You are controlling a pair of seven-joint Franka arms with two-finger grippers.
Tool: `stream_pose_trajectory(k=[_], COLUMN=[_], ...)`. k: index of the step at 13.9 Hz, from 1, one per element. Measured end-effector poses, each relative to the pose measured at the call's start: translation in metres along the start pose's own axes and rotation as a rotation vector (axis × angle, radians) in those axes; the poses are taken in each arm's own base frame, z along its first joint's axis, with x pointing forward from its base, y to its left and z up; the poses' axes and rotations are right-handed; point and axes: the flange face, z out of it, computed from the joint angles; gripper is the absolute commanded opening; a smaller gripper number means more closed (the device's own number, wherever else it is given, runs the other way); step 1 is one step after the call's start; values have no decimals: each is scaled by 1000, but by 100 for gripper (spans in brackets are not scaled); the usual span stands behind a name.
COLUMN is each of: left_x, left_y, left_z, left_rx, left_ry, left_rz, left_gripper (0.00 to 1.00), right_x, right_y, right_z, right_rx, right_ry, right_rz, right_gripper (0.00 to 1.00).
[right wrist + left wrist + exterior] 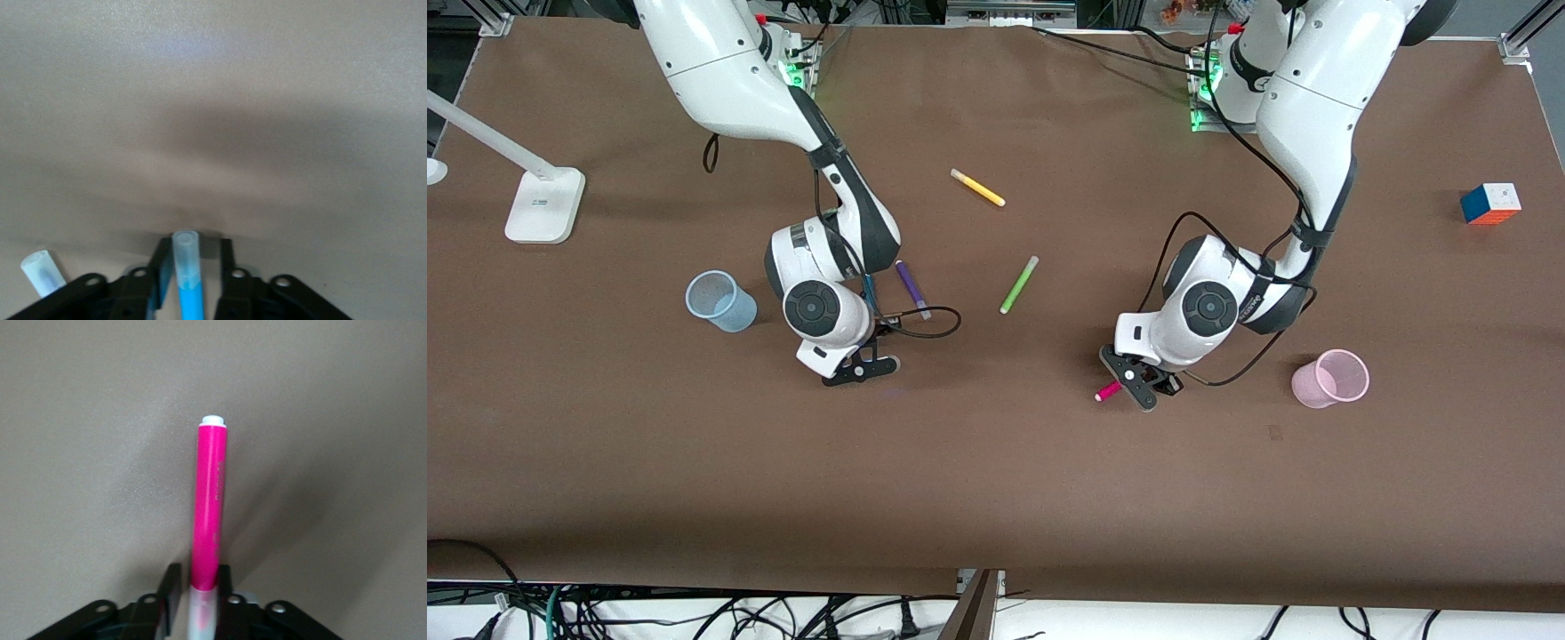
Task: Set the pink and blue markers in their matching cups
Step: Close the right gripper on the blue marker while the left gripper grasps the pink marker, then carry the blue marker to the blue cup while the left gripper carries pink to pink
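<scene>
The pink marker, now low at the table, will go through the opening and be released by my left gripper inside the pale pink cup (1330, 380).
The pink marker (1108, 391) lies low at the table. Its pale cap end sits between the fingers of my left gripper (1131, 384), which is still open around it (210, 500), with a gap to one finger; my left gripper (200, 577) does not hold it yet. The blue marker (869, 289) lies mostly under my right wrist. Its cap end (187, 250) stands between the jaws of my right gripper (863, 360), touching one finger, with a clear gap to the other. My right gripper (193, 250) is open. The pale pink cup (1329, 378) stands beside the left gripper, toward the left arm's end. The pale blue cup (720, 302) stands beside the right gripper.
A purple marker (910, 284) lies close beside the blue one; its cap shows in the right wrist view (41, 272). A green marker (1018, 284) and a yellow marker (978, 188) lie mid-table. A colour cube (1490, 204) and a lamp base (544, 204) stand at the table's ends.
</scene>
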Motion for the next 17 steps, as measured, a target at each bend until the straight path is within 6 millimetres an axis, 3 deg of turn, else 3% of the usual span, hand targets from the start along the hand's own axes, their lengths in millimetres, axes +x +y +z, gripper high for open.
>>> stream_pose_trajectory(k=[3,6,8,10,11,14,17], left_x=[-4,-14,-33,-59,-73,-107,-123], left_y=[0,-15,-39,-70,-85,-101,-118], left_z=[-14,-73,-124,-166,-178,-176,-158], left_rx=[-24,-43,-80,-82,-58,49,155], left_ry=[-57,-152,-252,-344,-405,-677,-840], left_rz=[-2,-30,-81,-123,-120,-86,-58], left_gripper=[0,0,0,0,0,0,0], right_x=[0,2,3,-2,-7,-29,-41], right_y=[-1,0,11,42,64,117,155], right_z=[0,-18,-56,-106,-132,-186,-195], right_rx=[1,6,11,21,29,59,177], right_ry=[6,35,62,58,53,42,60], right_rz=[-1,-31,-109,-230,-303,-521,-729], right_gripper=[2,0,0,0,0,0,0])
